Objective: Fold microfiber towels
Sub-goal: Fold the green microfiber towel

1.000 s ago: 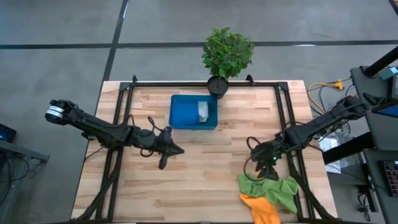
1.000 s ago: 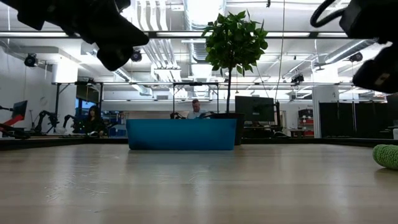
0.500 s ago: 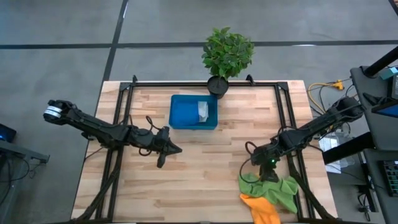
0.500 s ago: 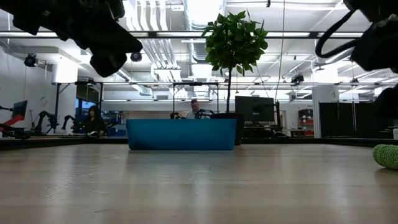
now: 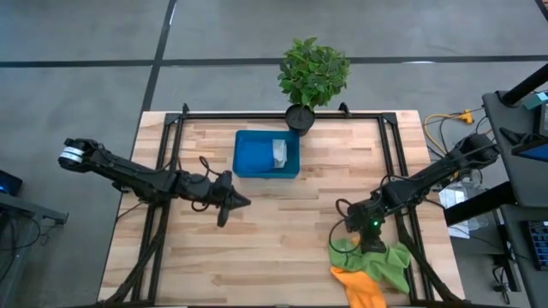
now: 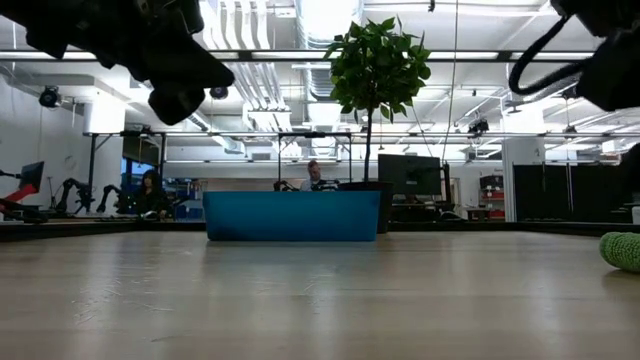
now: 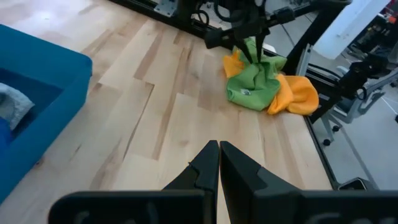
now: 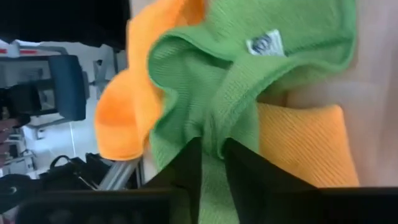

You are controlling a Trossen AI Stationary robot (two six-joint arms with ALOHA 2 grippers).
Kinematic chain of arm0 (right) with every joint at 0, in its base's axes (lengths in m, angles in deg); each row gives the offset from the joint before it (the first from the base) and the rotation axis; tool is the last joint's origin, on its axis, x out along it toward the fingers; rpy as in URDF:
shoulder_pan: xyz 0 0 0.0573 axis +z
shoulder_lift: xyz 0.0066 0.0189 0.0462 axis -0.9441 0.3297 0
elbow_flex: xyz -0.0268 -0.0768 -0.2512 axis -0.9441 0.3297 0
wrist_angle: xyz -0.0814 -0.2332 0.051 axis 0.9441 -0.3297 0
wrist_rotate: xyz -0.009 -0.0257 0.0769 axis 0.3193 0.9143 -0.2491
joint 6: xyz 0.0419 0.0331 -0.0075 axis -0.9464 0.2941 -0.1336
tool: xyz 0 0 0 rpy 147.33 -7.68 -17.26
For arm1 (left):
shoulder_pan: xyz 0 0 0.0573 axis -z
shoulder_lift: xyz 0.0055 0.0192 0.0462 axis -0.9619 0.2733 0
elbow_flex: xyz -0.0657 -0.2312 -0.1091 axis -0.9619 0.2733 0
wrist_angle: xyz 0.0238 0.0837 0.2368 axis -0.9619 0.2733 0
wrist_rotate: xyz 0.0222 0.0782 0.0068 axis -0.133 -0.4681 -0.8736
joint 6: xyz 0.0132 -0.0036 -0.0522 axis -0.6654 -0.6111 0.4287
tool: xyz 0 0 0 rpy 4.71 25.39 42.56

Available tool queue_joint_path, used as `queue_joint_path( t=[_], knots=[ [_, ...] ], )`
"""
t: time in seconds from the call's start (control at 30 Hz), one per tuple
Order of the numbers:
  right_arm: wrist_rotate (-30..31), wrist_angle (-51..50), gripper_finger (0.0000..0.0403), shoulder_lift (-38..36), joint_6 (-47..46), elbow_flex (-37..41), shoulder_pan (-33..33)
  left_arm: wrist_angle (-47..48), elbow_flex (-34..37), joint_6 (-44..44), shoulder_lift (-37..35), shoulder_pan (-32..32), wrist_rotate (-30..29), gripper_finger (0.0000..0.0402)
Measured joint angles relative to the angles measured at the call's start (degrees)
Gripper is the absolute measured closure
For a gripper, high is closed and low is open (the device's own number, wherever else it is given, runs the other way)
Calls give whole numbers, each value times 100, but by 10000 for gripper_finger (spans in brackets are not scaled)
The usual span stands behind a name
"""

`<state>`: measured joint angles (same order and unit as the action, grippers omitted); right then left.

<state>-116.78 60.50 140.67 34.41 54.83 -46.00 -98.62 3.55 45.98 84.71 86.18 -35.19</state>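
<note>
The green towel's tagged edge lies far from my left gripper, so next my right gripper regrips the green towel's raised fold (image 8: 225, 118) and drags the green towel toward the middle.
A lime green towel (image 5: 387, 263) lies crumpled at the table's near right, partly on an orange towel (image 5: 358, 289); both show in the left wrist view, green (image 7: 252, 90) and orange (image 7: 297, 94). My right gripper (image 8: 211, 167) is down on the green towel and shut on it. A grey-white towel (image 5: 280, 152) lies in the blue tray (image 5: 248, 158). My left gripper (image 5: 231, 203) hovers shut above the table's middle left, holding nothing. My right gripper pinches a raised fold of the green towel (image 8: 214, 146) between its two fingers, near the towel's far edge. The fingers (image 7: 254, 46) come from above, pointing down. The rest of the towel lies slack on the table and on the orange towel.
A potted plant (image 5: 312, 77) stands at the far edge behind the tray. Black frame rails (image 5: 390, 162) run along the table's left and right sides. Bare wood (image 5: 282, 239) spreads between the two grippers.
My right gripper has gone toward the table's near edge and down onto the green towel, whose far edge now stands gathered between its fingers.
</note>
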Motion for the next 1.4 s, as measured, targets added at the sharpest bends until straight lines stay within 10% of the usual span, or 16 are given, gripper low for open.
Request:
queue_joint_path(
  t=[0.5, 1.03, 1.4],
  knots=[
    [928, -460, 393, -16, -69, -387, -2, -114, -2, -40, 42, -165, -2, 402],
    [725, -485, 284, 207, -258, -222, -2, -114, -2, -27, 63, -165, 0, 402],
    [995, -855, 391, 579, 506, -1117, -15, -336, -2, -10, 66, -165, 2, 402]
  ],
)
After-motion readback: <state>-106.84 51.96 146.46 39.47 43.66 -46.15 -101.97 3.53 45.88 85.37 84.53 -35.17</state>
